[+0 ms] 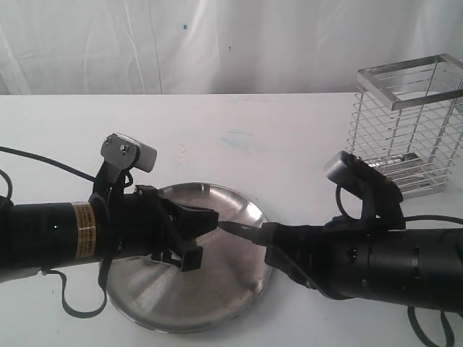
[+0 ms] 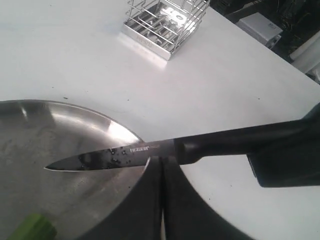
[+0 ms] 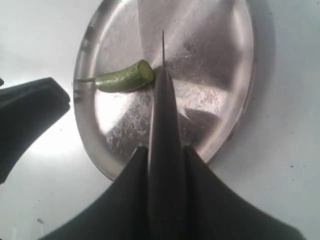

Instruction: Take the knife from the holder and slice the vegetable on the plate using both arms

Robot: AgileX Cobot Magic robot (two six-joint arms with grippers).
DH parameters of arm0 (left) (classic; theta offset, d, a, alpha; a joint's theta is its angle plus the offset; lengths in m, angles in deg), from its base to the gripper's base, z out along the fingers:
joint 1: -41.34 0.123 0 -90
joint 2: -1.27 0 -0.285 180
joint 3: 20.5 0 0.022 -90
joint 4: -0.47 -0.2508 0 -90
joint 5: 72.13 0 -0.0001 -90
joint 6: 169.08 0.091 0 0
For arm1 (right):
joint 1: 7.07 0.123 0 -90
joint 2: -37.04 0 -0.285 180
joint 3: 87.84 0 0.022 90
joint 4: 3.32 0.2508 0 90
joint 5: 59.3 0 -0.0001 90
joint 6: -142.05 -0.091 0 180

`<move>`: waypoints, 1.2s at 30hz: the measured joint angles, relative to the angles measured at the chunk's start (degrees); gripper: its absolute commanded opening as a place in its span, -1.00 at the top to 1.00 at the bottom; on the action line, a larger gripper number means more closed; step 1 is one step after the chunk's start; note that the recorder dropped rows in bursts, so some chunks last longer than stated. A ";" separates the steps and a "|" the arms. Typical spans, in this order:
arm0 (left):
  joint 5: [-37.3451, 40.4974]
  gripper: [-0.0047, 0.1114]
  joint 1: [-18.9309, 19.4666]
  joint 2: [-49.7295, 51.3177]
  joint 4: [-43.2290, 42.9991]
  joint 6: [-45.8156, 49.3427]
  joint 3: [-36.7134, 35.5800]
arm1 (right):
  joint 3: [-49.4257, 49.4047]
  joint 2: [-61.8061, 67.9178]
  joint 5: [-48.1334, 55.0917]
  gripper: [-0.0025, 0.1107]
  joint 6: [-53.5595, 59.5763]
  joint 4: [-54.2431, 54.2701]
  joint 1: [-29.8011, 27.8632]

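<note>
The knife will be set down by my right gripper across the plate's rim (image 1: 252, 258) beside that same gripper, with its blade lying over the plate.
The knife (image 1: 239, 230) is held level over the plate (image 1: 217, 289), my right gripper (image 1: 269, 235) shut on its black handle. In the right wrist view the knife (image 3: 164, 100) points across the plate (image 3: 215, 65), its tip just past the cut end of the green cucumber (image 3: 125, 77), which lies flat. My left gripper (image 1: 202, 220) hovers over the plate's left half, fingers pressed together on nothing, tip close to the blade. The left wrist view shows the knife (image 2: 150, 150) crossing just beyond the left gripper (image 2: 161, 162), with the cucumber (image 2: 32, 227) off to one side.
The chrome wire holder (image 1: 409, 123) stands at the back right of the white table and looks empty; the left wrist view also shows the holder (image 2: 165, 22). A white curtain hangs behind the table. Dark equipment lies past the table edge (image 2: 260, 25).
</note>
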 measured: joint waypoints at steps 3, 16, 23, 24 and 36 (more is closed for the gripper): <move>0.11 0.92 0.00 -0.12 -1.36 0.00 0.00 | 0.00 0.22 0.00 0.96 -0.09 1.65 0.00; 5.04 0.92 0.00 -2.86 -9.79 -4.70 0.00 | 0.00 8.79 2.37 0.96 1.50 2.62 0.00; 5.15 0.92 0.00 -4.18 -10.33 -5.18 0.00 | 0.00 10.31 1.42 0.96 1.76 2.86 0.00; 5.15 0.92 0.00 -4.18 -10.33 -5.18 0.00 | 0.00 10.88 1.85 0.96 1.98 2.86 0.00; 5.15 0.92 0.00 -4.18 -10.53 -5.31 0.00 | 0.00 16.73 6.33 0.95 6.16 2.86 0.00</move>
